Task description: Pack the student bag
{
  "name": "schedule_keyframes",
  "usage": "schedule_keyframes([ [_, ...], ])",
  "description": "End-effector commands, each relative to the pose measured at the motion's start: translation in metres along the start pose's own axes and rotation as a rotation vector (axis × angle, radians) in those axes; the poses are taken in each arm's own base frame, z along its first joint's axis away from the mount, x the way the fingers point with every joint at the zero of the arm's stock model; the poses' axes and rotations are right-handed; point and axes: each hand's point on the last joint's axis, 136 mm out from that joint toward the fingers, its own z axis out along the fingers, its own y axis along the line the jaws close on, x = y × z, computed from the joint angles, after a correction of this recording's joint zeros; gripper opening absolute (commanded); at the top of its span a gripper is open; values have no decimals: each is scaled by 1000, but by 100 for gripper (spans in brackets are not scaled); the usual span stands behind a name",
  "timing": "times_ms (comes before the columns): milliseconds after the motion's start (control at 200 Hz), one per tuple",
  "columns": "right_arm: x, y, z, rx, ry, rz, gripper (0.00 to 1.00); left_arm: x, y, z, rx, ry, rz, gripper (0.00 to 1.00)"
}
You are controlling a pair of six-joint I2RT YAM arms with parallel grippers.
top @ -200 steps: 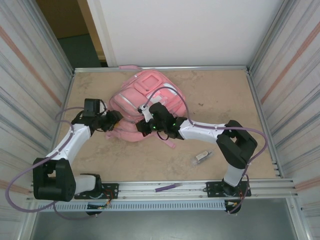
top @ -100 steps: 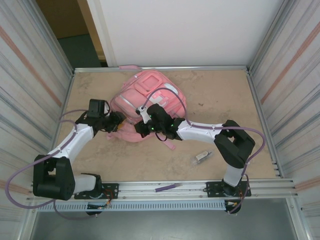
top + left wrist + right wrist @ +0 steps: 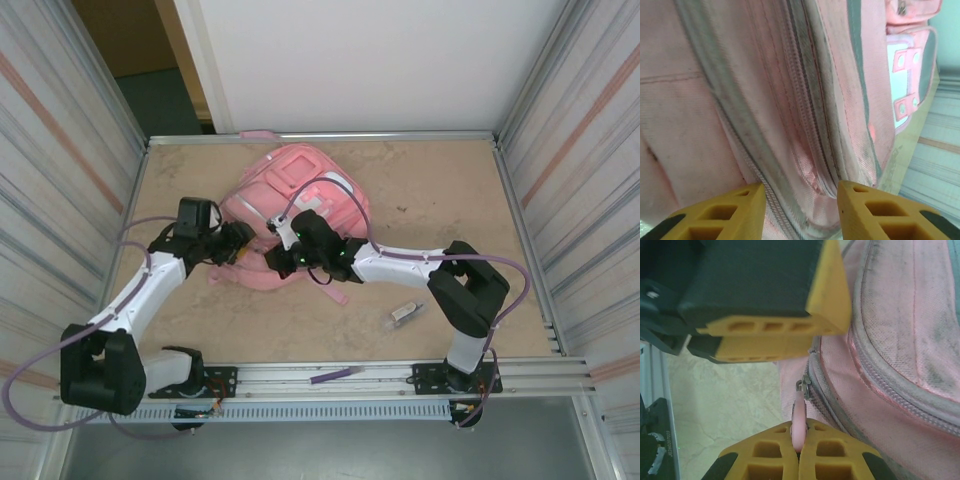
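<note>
The robot's left gripper is spread over the bag's thick zippered fold next to the zipper pull, so it should close next and pinch the main compartment's grey edge (image 3: 826,110) to hold the bag steady.
The student bag (image 3: 300,195), a big pink backpack, lies at the middle back of the table. My left gripper (image 3: 237,240) is at its left edge. In the left wrist view a thick fold of the bag's zippered seam (image 3: 805,150) lies just beyond the open yellow fingers of the left gripper (image 3: 801,212), not gripped. My right gripper (image 3: 285,256) is at the bag's near edge, a little to the right of the left one. It is shut on the pink zipper pull (image 3: 799,415), which hangs from the metal slider (image 3: 803,386). The right gripper (image 3: 799,452) shows its pads pressed together around the pull.
A small clear and white item (image 3: 403,313) lies on the table to the right. A purple stick (image 3: 332,376) rests on the front rail. A pink strap (image 3: 336,288) trails from the bag toward me. Ribbed metal walls (image 3: 50,180) close in both sides.
The bag has kept about the same shape and place. My right gripper moved left with the zipper pull. The left gripper shifted slightly to the right, its jaws a bit wider.
</note>
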Motion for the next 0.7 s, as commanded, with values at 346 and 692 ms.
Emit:
schedule_keyframes([
  [346,-14,-7,-29,11,-73,-75,0,-18,13,-5,-49,-70,73,0],
  [692,-2,-37,-62,140,-80,-164,0,-60,26,1,-62,-53,60,0],
])
